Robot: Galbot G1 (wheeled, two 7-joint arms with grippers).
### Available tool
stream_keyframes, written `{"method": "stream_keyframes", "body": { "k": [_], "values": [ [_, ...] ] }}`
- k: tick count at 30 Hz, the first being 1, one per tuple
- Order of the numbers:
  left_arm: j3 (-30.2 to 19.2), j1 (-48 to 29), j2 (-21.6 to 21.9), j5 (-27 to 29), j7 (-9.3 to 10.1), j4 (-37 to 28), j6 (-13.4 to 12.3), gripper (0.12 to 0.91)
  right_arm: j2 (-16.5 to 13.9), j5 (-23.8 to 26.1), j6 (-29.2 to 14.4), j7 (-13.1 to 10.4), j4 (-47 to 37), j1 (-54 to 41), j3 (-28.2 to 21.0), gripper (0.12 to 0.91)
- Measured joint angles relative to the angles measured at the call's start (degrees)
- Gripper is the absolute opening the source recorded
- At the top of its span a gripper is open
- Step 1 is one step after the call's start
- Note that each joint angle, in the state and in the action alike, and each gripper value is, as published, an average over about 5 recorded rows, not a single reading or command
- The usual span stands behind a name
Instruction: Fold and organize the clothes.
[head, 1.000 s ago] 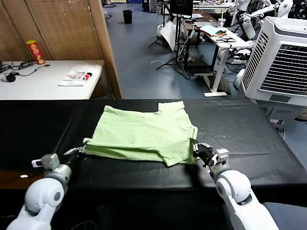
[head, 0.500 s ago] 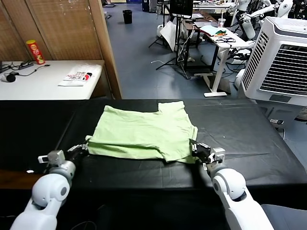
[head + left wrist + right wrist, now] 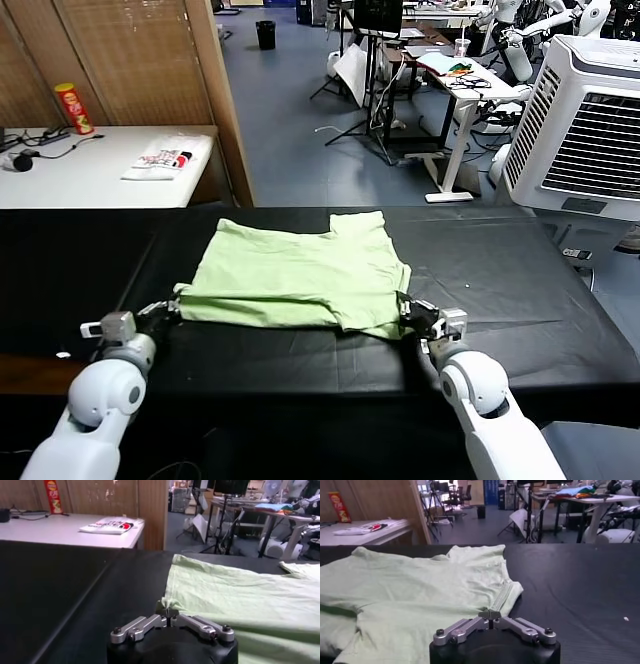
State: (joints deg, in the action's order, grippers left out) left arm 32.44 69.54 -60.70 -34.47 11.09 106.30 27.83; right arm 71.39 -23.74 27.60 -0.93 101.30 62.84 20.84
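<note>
I will open my left gripper and my right gripper, take the shirt's near corners [image 3: 190,315] and pull toward me, because the shirt bunches into a fold behind its near edge.
The clothes are one pale green shirt [image 3: 300,272] lying folded on the black table [image 3: 520,270], with a sleeve pointing toward the far side. My left gripper [image 3: 170,306] is shut on the shirt's near left corner; the left wrist view shows the cloth [image 3: 235,592] bunched between the tips of that gripper [image 3: 170,616]. My right gripper [image 3: 405,306] is shut on the near right corner. In the right wrist view, the shoulder of the shirt [image 3: 420,590], beside the collar, is pinched in the right gripper [image 3: 490,614]. Both corners sit just above the tabletop.
A white side table [image 3: 70,180] at the back left holds a white packaged item [image 3: 163,159] and a red can [image 3: 73,108]. A wooden partition [image 3: 225,100] stands behind the black table. A white air cooler [image 3: 590,120] is at the right.
Both grippers have moved away from me, carrying the shirt's near edge with them. That edge now lies farther from the table's front.
</note>
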Motion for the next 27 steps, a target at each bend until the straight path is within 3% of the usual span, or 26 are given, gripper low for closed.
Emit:
{"method": "stream_keyframes", "body": {
  "k": [3, 5, 8, 13, 16, 19, 21, 27],
  "values": [
    [-0.49, -0.87, 0.29, 0.09, -0.21, -0.97, -0.18, 0.127, -0.45, -1.81, -0.04, 1.25, 0.65, 0.35, 0.44, 0.140],
    [-0.68, -1.28, 0.40, 0.28, -0.62, -1.57, -0.33, 0.127, -0.94, -2.54, -0.02, 1.87, 1.54, 0.81, 0.86, 0.203],
    [-0.81, -1.55, 0.45, 0.71, -1.30, -2.12, -0.53, 0.168, -1.81, -2.92, 0.18, 2.06, 3.50, 1.71, 1.47, 0.363],
    [-0.70, -1.11, 0.44, 0.95, -1.66, -1.83, -0.63, 0.419, -3.89, -2.60, 0.97, 1.78, 8.28, 4.71, 2.86, 0.644],
    [-0.46, -0.61, 0.47, 1.02, -1.66, -1.25, -0.61, 0.587, -5.08, -2.12, 1.22, 2.19, 11.20, 7.36, 3.67, 0.760],
    [-0.11, -0.02, 0.49, 1.10, -1.62, -0.64, -0.53, 0.730, -5.83, -1.13, 1.27, 2.83, 13.61, 10.39, 4.07, 0.793],
    [0.17, 0.48, 0.47, 1.02, -1.60, -0.17, -0.45, 0.779, -5.97, -0.44, 1.25, 3.01, 14.67, 12.29, 4.16, 0.796],
    [1.03, 1.82, 0.37, -1.44, -1.61, 0.11, -0.09, 0.798, -5.38, 0.58, 1.45, 2.97, 15.49, 14.99, 3.46, 0.775]
  ]
}}
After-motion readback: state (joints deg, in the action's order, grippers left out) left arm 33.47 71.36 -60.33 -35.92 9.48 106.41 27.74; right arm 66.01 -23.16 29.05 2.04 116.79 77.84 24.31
